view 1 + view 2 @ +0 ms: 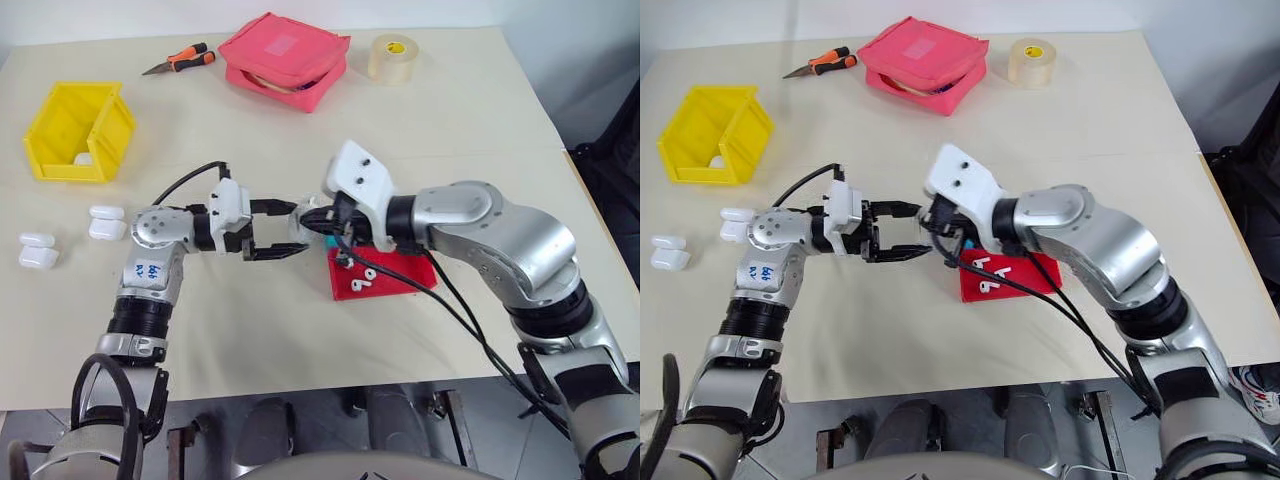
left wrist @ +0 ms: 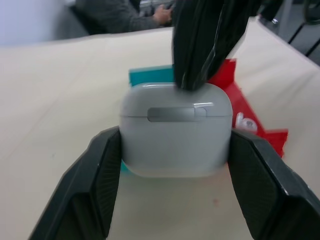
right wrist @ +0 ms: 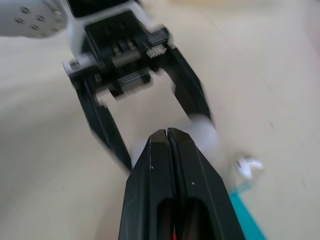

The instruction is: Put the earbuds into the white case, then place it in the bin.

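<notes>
My left gripper has the white case, now held off the table. It will let go of it in the yellow bin (image 1: 90,147), just behind the other white case inside.
The white case (image 2: 175,130) is held off the table between the two fingers of my left gripper (image 1: 293,230), which is shut on it and points to the right. Its lid looks closed, hinge side toward the left wrist camera. My right gripper (image 3: 167,134) is shut, its black fingertips (image 2: 200,60) pressed together on the top of the case. Three earbuds (image 1: 360,280) lie on a small red tray (image 1: 400,275) just below the right hand. The yellow bin (image 1: 75,130) stands at the far left of the table, well away from both grippers.
Two more white cases (image 1: 107,222) (image 1: 38,250) lie at the left edge. A red pouch (image 1: 285,60), a tape roll (image 1: 392,57) and orange-handled cutters (image 1: 180,62) sit at the back. A teal tray (image 2: 150,77) lies right behind the red one. A person (image 2: 125,15) sits beyond the table.
</notes>
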Robot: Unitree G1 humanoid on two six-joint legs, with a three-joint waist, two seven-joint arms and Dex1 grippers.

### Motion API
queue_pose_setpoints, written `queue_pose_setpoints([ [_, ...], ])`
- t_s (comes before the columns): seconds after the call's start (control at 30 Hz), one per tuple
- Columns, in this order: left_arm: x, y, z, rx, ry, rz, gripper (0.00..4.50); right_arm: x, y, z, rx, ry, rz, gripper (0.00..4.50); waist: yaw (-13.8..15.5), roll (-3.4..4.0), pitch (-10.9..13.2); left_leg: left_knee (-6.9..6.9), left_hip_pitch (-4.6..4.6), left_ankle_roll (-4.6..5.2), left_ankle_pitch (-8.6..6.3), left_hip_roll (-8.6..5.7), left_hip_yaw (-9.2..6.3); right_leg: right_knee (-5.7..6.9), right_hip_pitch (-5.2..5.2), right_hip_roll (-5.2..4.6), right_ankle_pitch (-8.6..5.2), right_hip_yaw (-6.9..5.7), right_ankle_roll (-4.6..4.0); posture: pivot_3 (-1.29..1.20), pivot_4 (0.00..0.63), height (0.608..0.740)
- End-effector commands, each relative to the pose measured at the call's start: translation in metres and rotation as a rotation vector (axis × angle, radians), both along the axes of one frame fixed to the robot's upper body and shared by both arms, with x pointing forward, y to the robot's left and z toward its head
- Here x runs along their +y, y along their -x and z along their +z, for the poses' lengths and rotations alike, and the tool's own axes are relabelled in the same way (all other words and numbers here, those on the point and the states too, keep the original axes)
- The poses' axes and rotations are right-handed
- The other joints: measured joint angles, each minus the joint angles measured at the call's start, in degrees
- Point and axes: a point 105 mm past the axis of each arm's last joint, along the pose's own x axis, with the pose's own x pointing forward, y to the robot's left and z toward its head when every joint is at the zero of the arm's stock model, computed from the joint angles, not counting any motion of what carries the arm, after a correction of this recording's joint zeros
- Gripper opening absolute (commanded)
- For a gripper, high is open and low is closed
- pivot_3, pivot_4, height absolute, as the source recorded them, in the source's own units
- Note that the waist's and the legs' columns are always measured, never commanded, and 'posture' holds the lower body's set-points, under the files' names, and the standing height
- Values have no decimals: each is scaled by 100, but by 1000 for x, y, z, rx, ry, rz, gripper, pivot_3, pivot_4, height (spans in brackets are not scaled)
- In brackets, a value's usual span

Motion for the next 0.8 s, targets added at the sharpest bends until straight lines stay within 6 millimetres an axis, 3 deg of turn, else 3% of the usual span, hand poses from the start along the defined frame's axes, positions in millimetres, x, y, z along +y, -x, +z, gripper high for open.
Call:
queue_pose_setpoints([
  [0.03,10,5,28,-93,76,37,2780,-20,-3,5,-17,-1,-58,44,4,-1,0,1,-2,0,0,1,-2,0,0,-1,0,-1,0,0,150,740],
  [0.23,25,0,43,-157,186,171,2780,-38,-4,24,-105,-179,-35,44,11,-1,0,-1,2,0,0,0,0,0,1,-3,0,1,0,0,150,740],
  [0.33,38,-7,53,-194,268,297,2780,-48,3,23,-90,-270,21,198,34,-2,0,-1,2,0,0,-2,-1,-1,3,-4,1,1,1,0,150,740],
  [0.4,46,-10,55,-206,310,375,2780,-54,9,17,-5,-309,60,633,32,-2,0,0,4,1,0,-3,1,-1,4,-4,1,3,2,0,150,740],
  [0.5,69,-17,58,-248,359,548,2780,-60,12,18,-32,-337,111,1619,17,-2,0,-1,7,1,0,-2,2,0,4,-4,1,3,2,0,150,740],
  [0.67,123,-29,68,-300,424,923,2780,-65,21,22,-54,-372,231,3288,18,-3,0,-2,10,0,0,-1,1,2,5,-3,1,4,2,0,150,740],
  [0.8,174,-37,78,-299,467,1209,2780,-67,14,20,-59,-357,234,4493,37,-4,0,-2,11,1,0,-2,2,2,6,-4,2,4,3,0,150,740],
])
